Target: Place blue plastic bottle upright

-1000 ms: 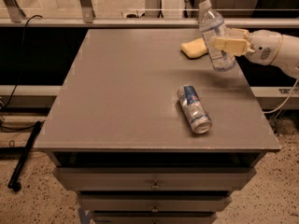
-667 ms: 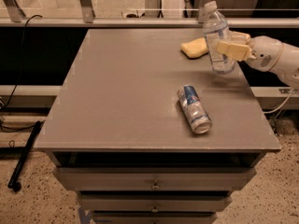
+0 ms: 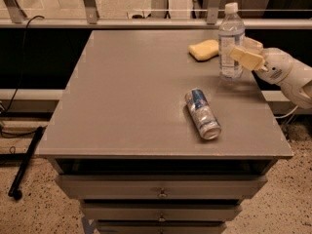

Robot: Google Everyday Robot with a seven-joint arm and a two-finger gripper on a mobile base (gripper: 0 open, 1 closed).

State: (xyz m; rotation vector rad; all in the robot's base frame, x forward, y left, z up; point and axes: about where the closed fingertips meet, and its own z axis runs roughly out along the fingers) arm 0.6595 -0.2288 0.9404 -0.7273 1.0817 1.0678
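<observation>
The robot's gripper should release the clear plastic bottle upright on the grey table (image 3: 230, 86) between the yellow sponge and the drink can.
The plastic bottle (image 3: 230, 30) is clear with a white cap. It is held upright just above the grey table (image 3: 136, 96) near the far right corner. My gripper (image 3: 237, 48) reaches in from the right at the bottle's mid-height. Its cream fingers (image 3: 247, 58) lie on either side of the bottle and are shut on it. The bottle's base is just above the tabletop.
A blue-and-silver drink can (image 3: 202, 113) lies on its side at centre right. A yellow sponge (image 3: 204, 49) lies just left of the bottle. The table's right edge is close under my arm. Drawers are below the front edge.
The bottle went from tilted and lifted in my gripper to upright just above the table. My gripper moved slightly down with it.
</observation>
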